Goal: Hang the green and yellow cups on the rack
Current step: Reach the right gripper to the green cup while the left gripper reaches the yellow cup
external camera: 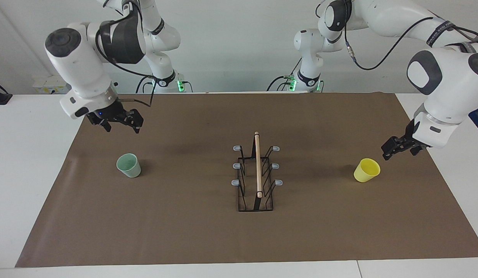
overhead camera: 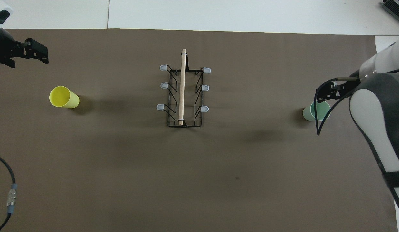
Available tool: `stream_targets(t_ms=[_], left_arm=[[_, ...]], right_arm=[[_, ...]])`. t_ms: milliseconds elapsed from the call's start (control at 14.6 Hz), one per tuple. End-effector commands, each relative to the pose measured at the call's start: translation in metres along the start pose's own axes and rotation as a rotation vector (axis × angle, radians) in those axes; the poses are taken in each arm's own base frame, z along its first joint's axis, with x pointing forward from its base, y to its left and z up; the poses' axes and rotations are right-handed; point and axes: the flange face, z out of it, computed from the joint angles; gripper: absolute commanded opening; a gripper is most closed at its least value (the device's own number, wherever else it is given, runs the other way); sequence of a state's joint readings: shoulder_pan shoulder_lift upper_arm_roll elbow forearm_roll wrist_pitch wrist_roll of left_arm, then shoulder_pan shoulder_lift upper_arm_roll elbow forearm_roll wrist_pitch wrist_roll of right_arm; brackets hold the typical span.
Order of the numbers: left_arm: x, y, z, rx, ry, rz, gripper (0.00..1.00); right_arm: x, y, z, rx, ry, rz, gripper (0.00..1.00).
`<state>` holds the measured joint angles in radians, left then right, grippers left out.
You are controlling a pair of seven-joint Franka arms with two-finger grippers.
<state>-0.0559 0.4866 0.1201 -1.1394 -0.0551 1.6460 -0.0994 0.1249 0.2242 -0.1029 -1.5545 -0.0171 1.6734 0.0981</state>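
My right gripper needs to come from the side facing the black wire rack and close around the body of the pale green cup [overhead camera: 308, 113], below its rim.
The pale green cup [external camera: 129, 165] [overhead camera: 315, 111] stands mouth up on the brown mat toward the right arm's end of the table. The yellow cup [external camera: 367, 170] [overhead camera: 64, 97] stands mouth up toward the left arm's end. The black wire rack [external camera: 257, 173] [overhead camera: 183, 93], with its wooden dowel and grey-tipped pegs, stands between them with nothing on it. My right gripper [external camera: 122, 128] [overhead camera: 320, 95] hangs open over the mat close to the green cup, touching nothing. My left gripper [external camera: 391, 153] [overhead camera: 44, 54] hangs open, high over the mat beside the yellow cup.
The brown mat [external camera: 184, 231] covers most of the white table [external camera: 30, 154]. A black cable [overhead camera: 318, 109] from the right arm loops over the green cup in the overhead view. Another cable [overhead camera: 11, 193] shows at that view's lower edge.
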Motion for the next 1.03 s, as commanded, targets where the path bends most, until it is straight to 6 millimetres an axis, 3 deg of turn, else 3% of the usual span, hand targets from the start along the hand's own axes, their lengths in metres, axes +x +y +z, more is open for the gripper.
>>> stream_targets(t_ms=[0,68,205,410,547,752,958], left_arm=[[0.02,-0.017,0.024,-0.095,-0.005,-0.218,1.0],[0.022,-0.014,0.03,-0.125,-0.018,-0.323,1.0],[0.023,-0.029,0.034,-0.173,-0.047,-0.512,1.0],[0.02,-0.041,0.069,-0.146,-0.128,-0.756,1.0],[0.023,-0.055,0.081,-0.18,-0.166,-0.928,1.0],[0.025,-0.06,0.118,-0.146,-0.222,-1.067,1.0],[0.024,-0.109,0.138,-0.206,-0.217,-1.181,1.0]], right_arm=[[0.046,-0.02,0.034,-0.021,-0.031,-0.067,1.0],[0.051,-0.023,0.048,-0.061,-0.046,-0.132,1.0],[0.054,-0.046,0.067,-0.144,-0.064,-0.259,1.0],[0.052,-0.093,0.11,-0.301,-0.155,-0.551,1.0],[0.04,-0.121,0.142,-0.396,-0.236,-0.772,1.0],[0.021,-0.125,0.158,-0.502,-0.359,-1.128,1.0],[-0.004,-0.133,0.176,-0.618,-0.452,-1.361,1.0]])
